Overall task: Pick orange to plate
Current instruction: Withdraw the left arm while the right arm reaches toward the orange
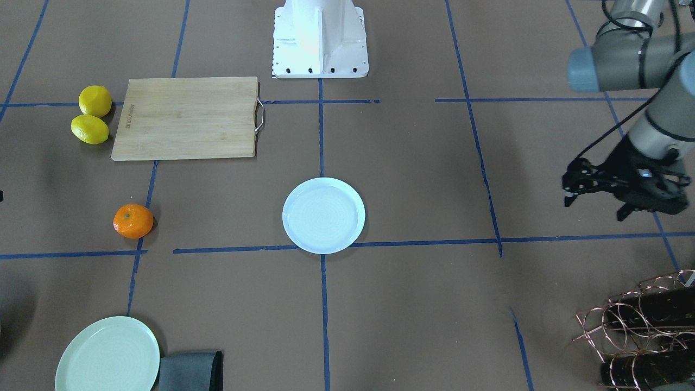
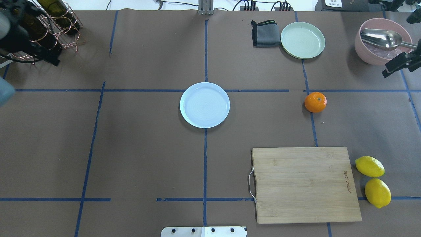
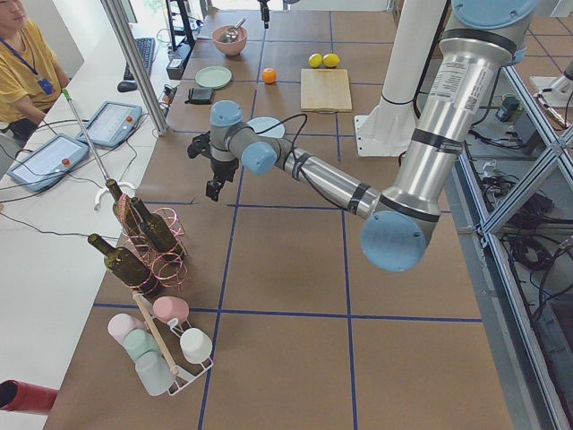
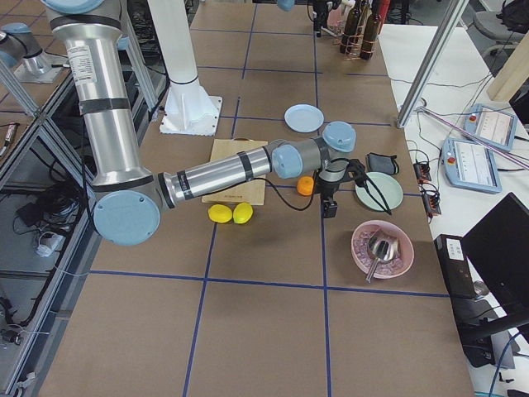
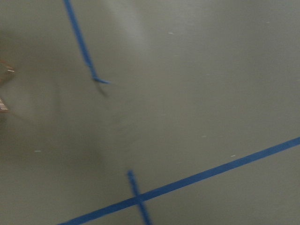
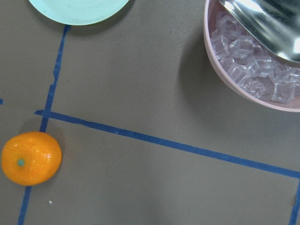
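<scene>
I need to close my right gripper around the middle of the orange (image 1: pixel 133 221) (image 6: pixel 31 158) that sits on the blue tape line, between the lemons and the pale green plate.
The orange (image 2: pixel 315 102) lies alone on the brown table to the right of the white plate (image 2: pixel 204 105), with about a plate's width of bare table between them; the plate holds nothing. In the right wrist view the orange (image 6: pixel 31 158) sits at the lower left on a blue tape line. My right gripper (image 2: pixel 403 42) hangs open at the far right edge, over bare table beside the pink bowl and beyond the orange. Far from both, my left gripper (image 1: pixel 594 209) hovers open and empty over the table's left end by the wine rack.
A wooden cutting board (image 2: pixel 304 184) and two lemons (image 2: pixel 369 166) lie near the robot's base on the right. A pale green plate (image 2: pixel 302 40), a grey cloth (image 2: pixel 265 33) and a pink bowl (image 2: pixel 361 49) of ice with a spoon stand along the far edge. The wire wine rack (image 2: pixel 56 29) stands far left.
</scene>
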`<state>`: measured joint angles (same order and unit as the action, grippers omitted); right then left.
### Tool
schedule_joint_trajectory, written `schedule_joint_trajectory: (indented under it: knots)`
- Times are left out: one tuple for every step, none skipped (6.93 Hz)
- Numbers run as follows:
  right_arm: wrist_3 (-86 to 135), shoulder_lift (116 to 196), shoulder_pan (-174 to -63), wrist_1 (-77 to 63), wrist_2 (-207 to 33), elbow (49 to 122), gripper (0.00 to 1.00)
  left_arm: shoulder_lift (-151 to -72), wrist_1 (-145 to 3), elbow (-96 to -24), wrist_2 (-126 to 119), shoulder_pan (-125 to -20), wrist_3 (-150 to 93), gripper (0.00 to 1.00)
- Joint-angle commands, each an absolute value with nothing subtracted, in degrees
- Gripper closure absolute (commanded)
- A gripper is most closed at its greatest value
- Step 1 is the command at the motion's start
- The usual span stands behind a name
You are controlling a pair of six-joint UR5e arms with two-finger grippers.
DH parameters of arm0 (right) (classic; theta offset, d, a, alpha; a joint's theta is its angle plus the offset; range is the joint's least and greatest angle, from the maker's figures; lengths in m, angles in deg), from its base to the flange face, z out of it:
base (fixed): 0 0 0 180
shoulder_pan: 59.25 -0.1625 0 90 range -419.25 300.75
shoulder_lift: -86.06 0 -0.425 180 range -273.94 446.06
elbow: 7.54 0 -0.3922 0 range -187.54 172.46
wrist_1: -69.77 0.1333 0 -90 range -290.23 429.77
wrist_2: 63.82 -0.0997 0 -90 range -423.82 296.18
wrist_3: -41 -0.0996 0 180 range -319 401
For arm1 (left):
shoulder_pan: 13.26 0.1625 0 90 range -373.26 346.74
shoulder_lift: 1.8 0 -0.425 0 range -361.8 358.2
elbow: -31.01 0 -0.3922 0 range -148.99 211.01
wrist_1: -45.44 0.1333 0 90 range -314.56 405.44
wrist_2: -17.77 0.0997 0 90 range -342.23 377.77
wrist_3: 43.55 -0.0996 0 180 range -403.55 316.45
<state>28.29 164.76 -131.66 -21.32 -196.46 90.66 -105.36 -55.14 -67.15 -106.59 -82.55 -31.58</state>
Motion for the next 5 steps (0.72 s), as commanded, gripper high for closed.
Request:
schedule_joint_trajectory:
  knots:
    - [20.1,161.2,-127.0,-20.1,-196.2,90.7,0.00,-93.6,-53.8,-66.8,-116.0,-99.0,-50.7,0.00]
    - [16.9,160.9,-124.6,-17.8,-195.7,90.6,0.00,-89.7,-51.4,-66.6,-116.2,-102.3,-50.7,0.00]
    - [13.4,160.8,-122.6,-15.4,-194.7,90.5,0.00,-89.5,-48.5,-66.3,-116.0,-103.0,-50.8,0.00]
    - [12.2,160.8,-120.9,-14.4,-193.8,90.1,0.00,-90.9,-43.0,-65.5,-115.8,-102.5,-50.7,0.00]
    - [11.3,160.9,-119.2,-13.8,-191.7,89.7,0.00,-91.1,-41.2,-66.6,-116.3,-102.9,-50.8,0.00]
